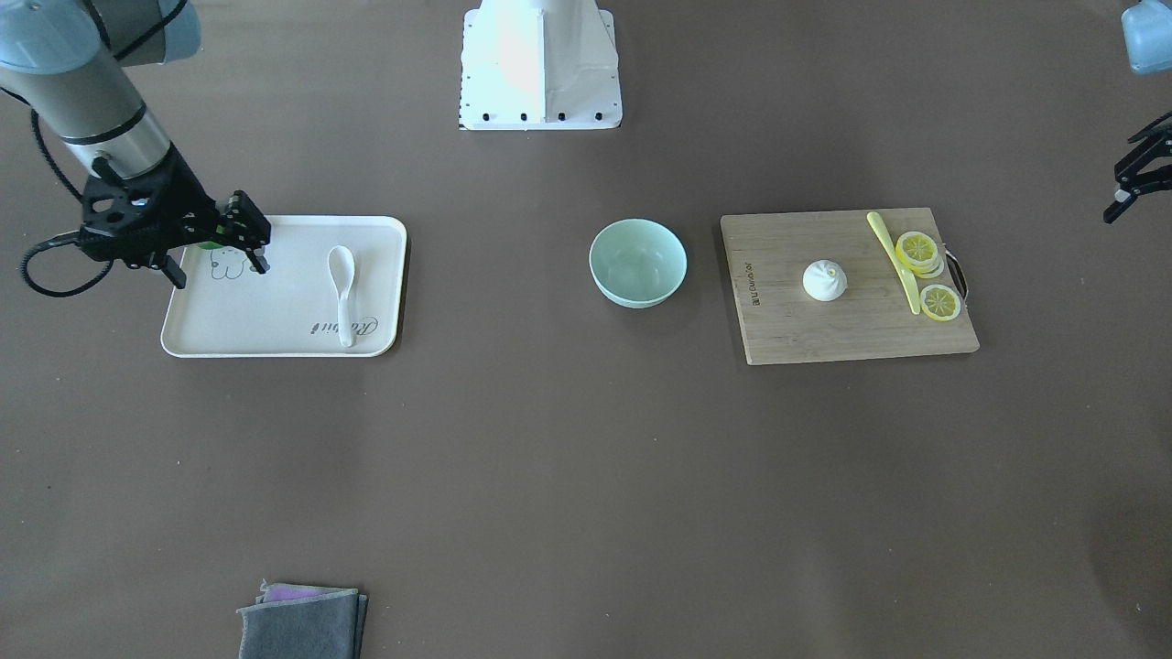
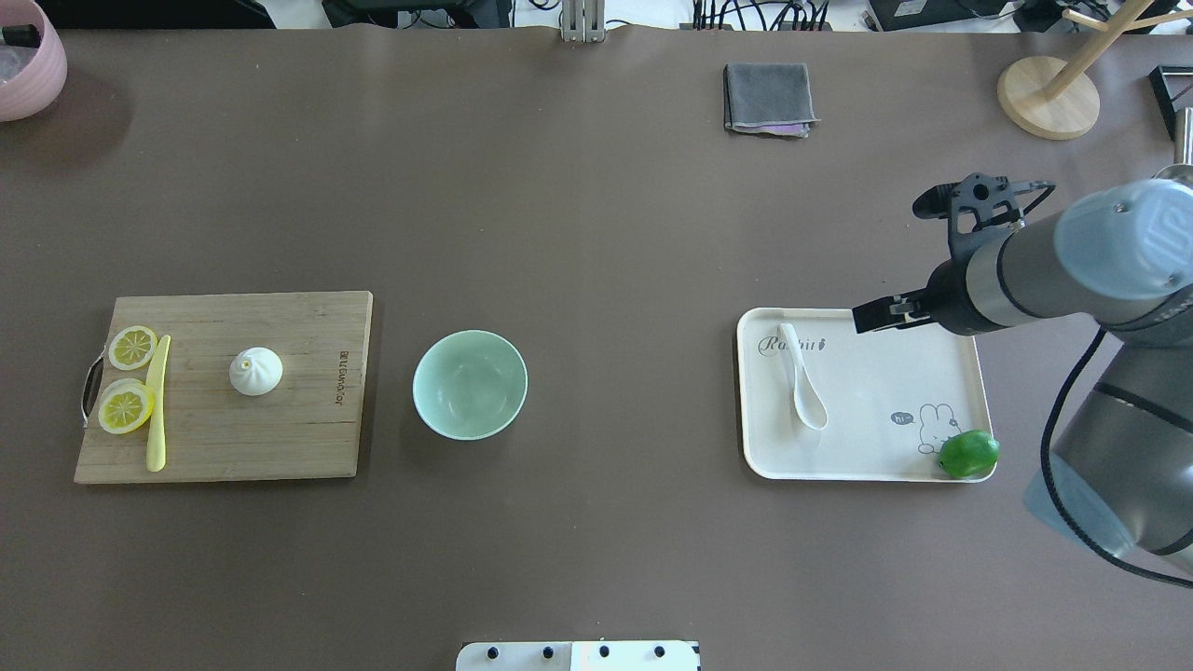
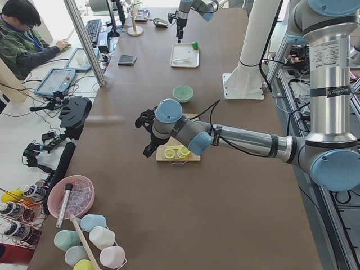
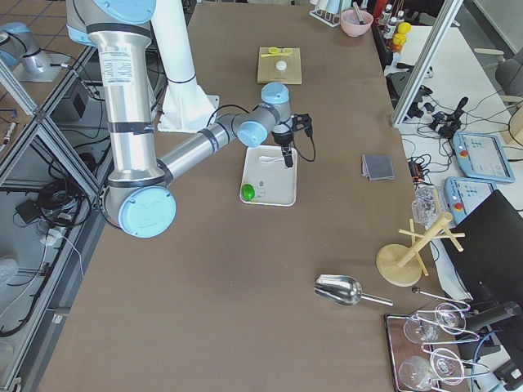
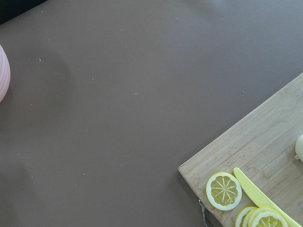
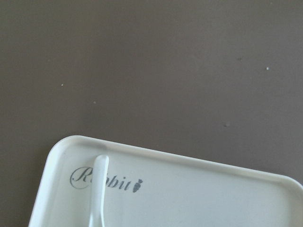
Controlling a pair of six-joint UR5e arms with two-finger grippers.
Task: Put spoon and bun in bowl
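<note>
The robot's right gripper should next move to the white spoon's handle [image 1: 345, 306] [image 6: 97, 207] on the tray and close there, near the spoon's scoop.
The white spoon [image 1: 343, 293] lies on a white tray [image 1: 275, 316], handle toward the far edge; it also shows in the overhead view [image 2: 802, 382] and the right wrist view [image 6: 98, 189]. The white bun [image 1: 825, 280] sits on a wooden cutting board [image 1: 824, 334]. The mint-green bowl [image 1: 637, 261] stands empty between tray and board. My right gripper [image 1: 218, 265] is open and empty above the tray, to the side of the spoon. My left gripper [image 1: 1131, 178] is open and empty, off the board's outer end, away from the bun.
A yellow knife [image 1: 895, 261] and lemon slices [image 1: 917, 249] lie on the board beside the bun. A green lime [image 2: 968, 454] sits in the tray's corner. A folded grey cloth [image 2: 768, 98], a wooden stand [image 2: 1049, 93] and a pink bowl [image 2: 28, 65] stand along the far edge.
</note>
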